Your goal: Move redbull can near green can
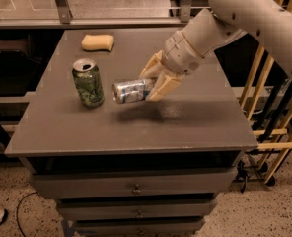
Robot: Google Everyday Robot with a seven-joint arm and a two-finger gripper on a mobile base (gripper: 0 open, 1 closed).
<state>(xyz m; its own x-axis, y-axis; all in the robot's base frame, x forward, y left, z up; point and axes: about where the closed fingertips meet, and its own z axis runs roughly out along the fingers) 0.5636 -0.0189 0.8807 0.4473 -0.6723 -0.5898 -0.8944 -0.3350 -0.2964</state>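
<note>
Next, my gripper lets go of the redbull can on the grey table top (pixel 109 103), at a spot that is close in front of the green can.
The redbull can (pixel 130 91) is a slim silver can with blue markings, held on its side a little above the grey table top (pixel 131 127). My gripper (pixel 151 84) is shut on its right end, reaching in from the upper right. The green can (pixel 88 82) stands upright on the table just left of the redbull can, a small gap between them. Its silver top with pull tab faces up.
A yellow sponge (pixel 97 42) lies at the back left of the table. The table sits on a drawer cabinet (pixel 136 186). Wooden rails (pixel 279 112) stand to the right. A glass partition frame (pixel 62 4) runs behind.
</note>
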